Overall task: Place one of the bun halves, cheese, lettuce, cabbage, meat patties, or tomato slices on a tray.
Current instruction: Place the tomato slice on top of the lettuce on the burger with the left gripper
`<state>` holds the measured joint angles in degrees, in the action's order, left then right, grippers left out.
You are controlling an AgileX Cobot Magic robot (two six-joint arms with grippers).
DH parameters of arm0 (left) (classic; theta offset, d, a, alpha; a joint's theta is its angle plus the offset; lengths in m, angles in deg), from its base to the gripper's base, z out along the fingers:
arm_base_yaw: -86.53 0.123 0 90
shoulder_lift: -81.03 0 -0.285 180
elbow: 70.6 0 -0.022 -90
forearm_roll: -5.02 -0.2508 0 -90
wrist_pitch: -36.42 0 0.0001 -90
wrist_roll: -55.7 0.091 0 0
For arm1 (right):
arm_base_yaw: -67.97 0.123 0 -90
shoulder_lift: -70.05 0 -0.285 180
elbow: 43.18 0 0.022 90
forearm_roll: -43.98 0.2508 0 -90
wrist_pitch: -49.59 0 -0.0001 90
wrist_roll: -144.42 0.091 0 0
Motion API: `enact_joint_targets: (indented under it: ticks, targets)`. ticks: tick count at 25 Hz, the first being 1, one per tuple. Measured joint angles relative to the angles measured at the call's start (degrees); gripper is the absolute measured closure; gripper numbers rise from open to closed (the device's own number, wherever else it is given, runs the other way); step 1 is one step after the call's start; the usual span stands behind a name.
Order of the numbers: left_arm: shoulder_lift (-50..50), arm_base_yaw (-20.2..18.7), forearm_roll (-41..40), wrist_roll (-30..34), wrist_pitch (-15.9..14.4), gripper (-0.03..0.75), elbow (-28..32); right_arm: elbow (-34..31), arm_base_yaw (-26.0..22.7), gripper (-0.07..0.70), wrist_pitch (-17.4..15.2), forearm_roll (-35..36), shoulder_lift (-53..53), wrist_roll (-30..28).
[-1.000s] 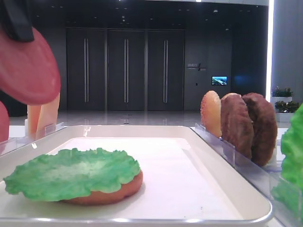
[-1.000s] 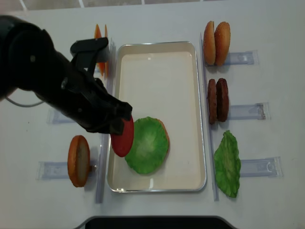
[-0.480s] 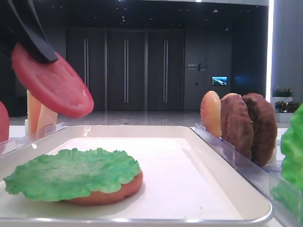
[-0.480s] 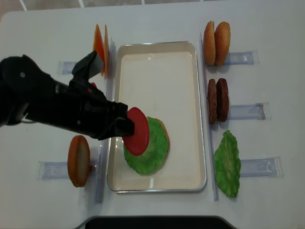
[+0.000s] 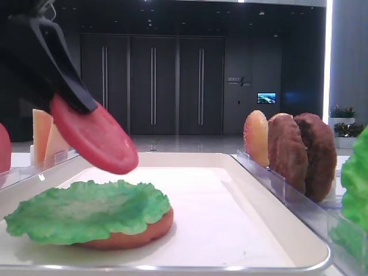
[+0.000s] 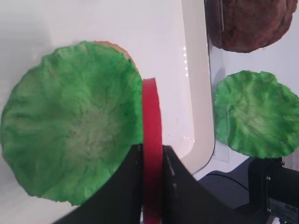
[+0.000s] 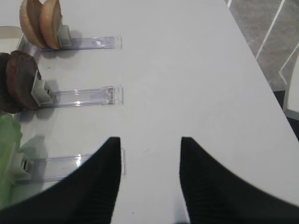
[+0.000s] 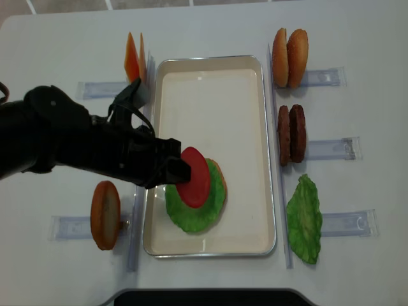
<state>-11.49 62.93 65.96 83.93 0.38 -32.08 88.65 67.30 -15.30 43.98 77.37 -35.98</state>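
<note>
My left gripper is going to release the red tomato slice, now hanging tilted just above the lettuce, so that it rests on the middle of the green lettuce leaf (image 8: 192, 192) (image 6: 79, 126) in the tray.
My left gripper (image 8: 178, 171) is shut on a red tomato slice (image 8: 193, 177), gripping it edge-on between both fingers (image 6: 152, 149). The slice (image 5: 95, 138) hangs tilted just above a green lettuce leaf (image 8: 191, 207) that lies on an orange bun half (image 5: 132, 236) in the near part of the white tray (image 8: 210, 95). Whether slice and lettuce touch I cannot tell. My right gripper (image 7: 149, 144) is open over bare white table to the right of the racks, with nothing between its fingers.
Clear racks flank the tray. On the right stand two bun halves (image 8: 289, 57), two meat patties (image 8: 291, 134) and a second lettuce leaf (image 8: 304, 218). On the left stand cheese slices (image 8: 134, 57) and a bun half (image 8: 105, 215).
My left gripper has carried the tomato slice rightward from the tray's left rim to over the lettuce, and lower. The right gripper's earlier position is not shown.
</note>
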Motion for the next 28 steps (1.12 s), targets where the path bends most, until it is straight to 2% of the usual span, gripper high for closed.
enact_joint_targets:
  ticks: [6,17,19,22,25,28]
  targets:
    - [-4.69,0.00,7.29,7.31,0.19,0.660,0.00,0.00,0.00,0.341,0.00,0.00,0.00,0.00]
    - [-6.13,0.00,8.07,9.41,-0.13,0.660,0.00,0.00,0.00,0.341,0.00,0.00,0.00,0.00]
    - [-6.13,0.00,8.00,9.41,-0.13,0.639,0.00,0.00,0.00,0.341,0.00,0.00,0.00,0.00]
    - [-6.13,0.00,6.87,8.67,-0.55,0.504,0.00,0.00,0.00,0.341,0.00,0.00,0.00,0.00]
    - [-6.13,0.00,5.20,5.85,-0.54,0.284,0.00,0.00,0.00,0.341,0.00,0.00,0.00,0.00]
    - [-6.13,0.00,2.53,2.98,-0.66,0.159,0.00,0.00,0.00,0.341,0.00,0.00,0.00,0.00]
